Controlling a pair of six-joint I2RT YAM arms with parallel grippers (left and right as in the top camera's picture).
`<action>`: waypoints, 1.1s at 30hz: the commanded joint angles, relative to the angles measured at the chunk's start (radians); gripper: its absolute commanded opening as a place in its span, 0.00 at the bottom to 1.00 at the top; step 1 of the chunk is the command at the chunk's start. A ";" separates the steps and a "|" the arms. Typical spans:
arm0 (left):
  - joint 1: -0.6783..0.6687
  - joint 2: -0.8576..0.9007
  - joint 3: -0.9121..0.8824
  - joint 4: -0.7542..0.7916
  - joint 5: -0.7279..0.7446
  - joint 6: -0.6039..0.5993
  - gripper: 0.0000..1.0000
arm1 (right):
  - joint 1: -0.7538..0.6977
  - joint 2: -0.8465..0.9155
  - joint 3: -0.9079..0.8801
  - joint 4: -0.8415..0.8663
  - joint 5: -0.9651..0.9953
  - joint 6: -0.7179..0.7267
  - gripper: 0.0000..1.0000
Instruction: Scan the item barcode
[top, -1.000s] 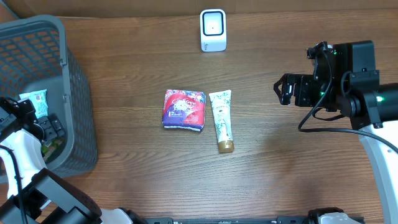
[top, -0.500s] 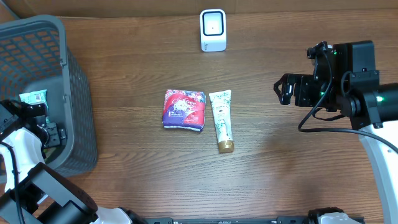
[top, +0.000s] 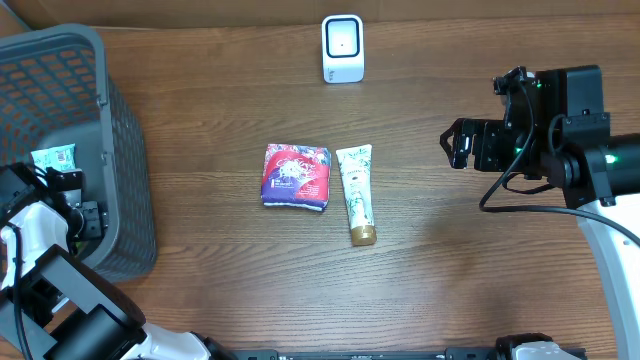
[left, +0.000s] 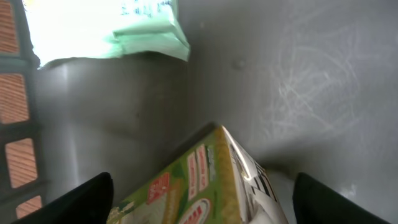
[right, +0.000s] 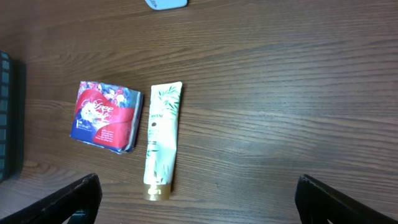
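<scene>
The barcode side of the green and yellow box faces the left gripper's finger, so the robot should back off and take the box (left: 198, 184) with its barcode clear of both fingers.
My left gripper (top: 78, 200) reaches down inside the grey basket (top: 125, 130) at the table's left edge. In the left wrist view its dark fingers stand apart on either side of a green and yellow box (left: 205, 186), which has a barcode on its white end; a gap shows on each side, so the left gripper (left: 202, 202) is open. The white scanner (top: 342, 47) stands at the back middle. My right gripper (top: 455, 144) hovers open above the table's right side, holding nothing. In its own view the right gripper (right: 199, 199) looks down on a red and blue packet and a white tube on the wood.
A red and blue packet (top: 296, 177) and a white tube with a gold cap (top: 356, 192) lie side by side mid-table, and the packet (right: 104, 116) and tube (right: 160, 143) also show in the right wrist view. A green and white pouch (left: 106, 28) lies on the basket floor (left: 298, 74).
The left arm has moved down a little inside the basket. The right arm and the things on the table have not moved.
</scene>
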 joint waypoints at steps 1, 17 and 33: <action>0.003 0.005 -0.005 0.004 -0.001 -0.057 0.69 | 0.005 0.000 0.027 0.006 -0.005 0.000 1.00; -0.036 0.005 -0.005 0.049 0.156 -0.425 0.35 | 0.005 0.000 0.027 0.006 -0.005 0.000 1.00; -0.042 0.005 -0.005 -0.063 0.215 -0.652 0.72 | 0.005 0.000 0.027 0.006 -0.005 0.000 1.00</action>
